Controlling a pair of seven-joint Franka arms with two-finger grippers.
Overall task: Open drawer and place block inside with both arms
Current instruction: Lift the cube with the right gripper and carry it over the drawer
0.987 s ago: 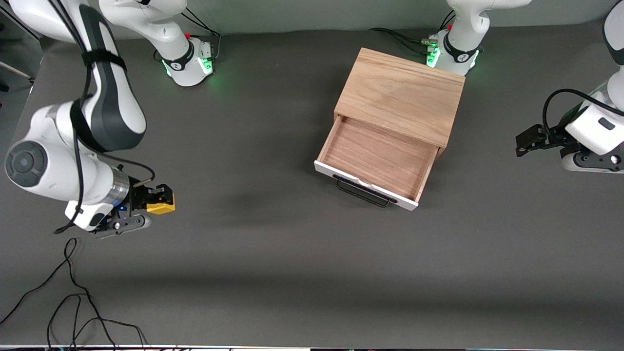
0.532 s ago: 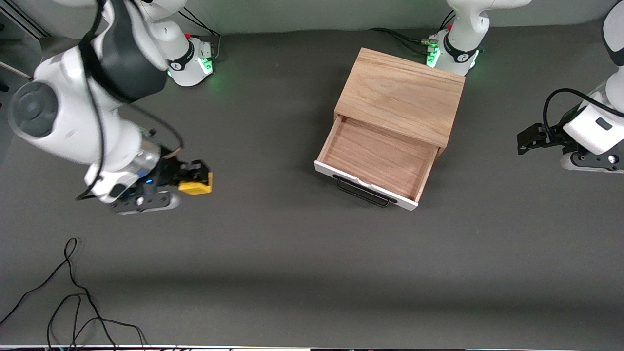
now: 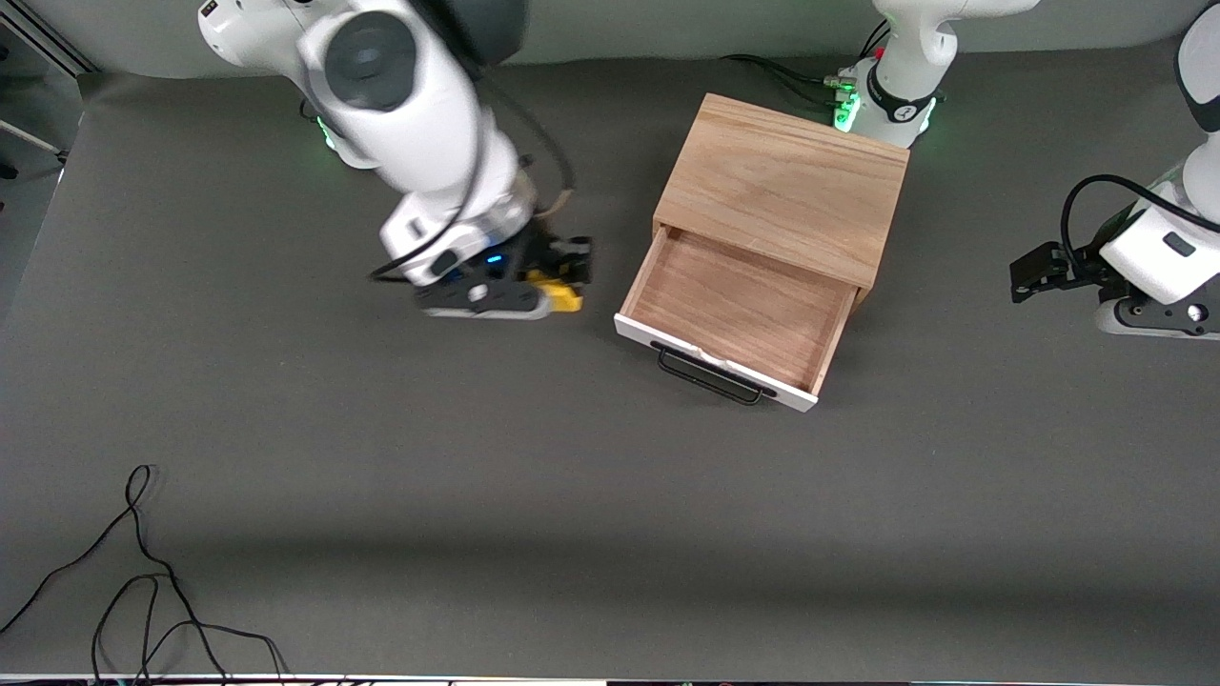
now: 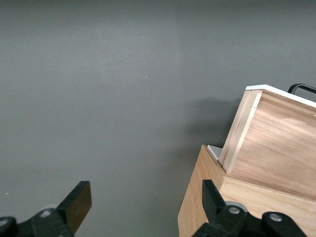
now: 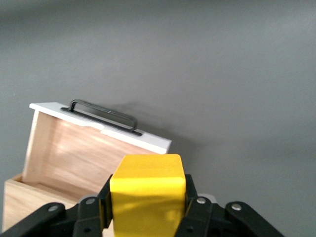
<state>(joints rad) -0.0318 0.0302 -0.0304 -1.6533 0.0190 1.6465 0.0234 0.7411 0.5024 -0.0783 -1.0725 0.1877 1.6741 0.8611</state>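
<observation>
The yellow block will go down on the drawer's bottom behind the black handle (image 3: pixel 711 326) (image 5: pixel 95 154), put there by my right gripper.
The drawer (image 3: pixel 734 310) stands pulled out of the light oak cabinet (image 3: pixel 786 186), its white front and black handle (image 3: pixel 710 376) toward the front camera, and it holds nothing. My right gripper (image 3: pixel 569 276) is shut on the yellow block (image 3: pixel 562 297) and holds it in the air over the table, just beside the drawer at the right arm's end. In the right wrist view the block (image 5: pixel 147 195) sits between the fingers, with the open drawer (image 5: pixel 79 153) past it. My left gripper (image 3: pixel 1034 272) is open and empty and waits at the left arm's end of the table; its wrist view shows the cabinet (image 4: pixel 269 163).
A loose black cable (image 3: pixel 143 591) lies on the dark grey table near the front edge at the right arm's end. The arm bases (image 3: pixel 886 95) stand along the table's back edge, one right by the cabinet.
My right arm has swept the block up from the table's right-arm end to just beside the open drawer. The left arm has barely moved.
</observation>
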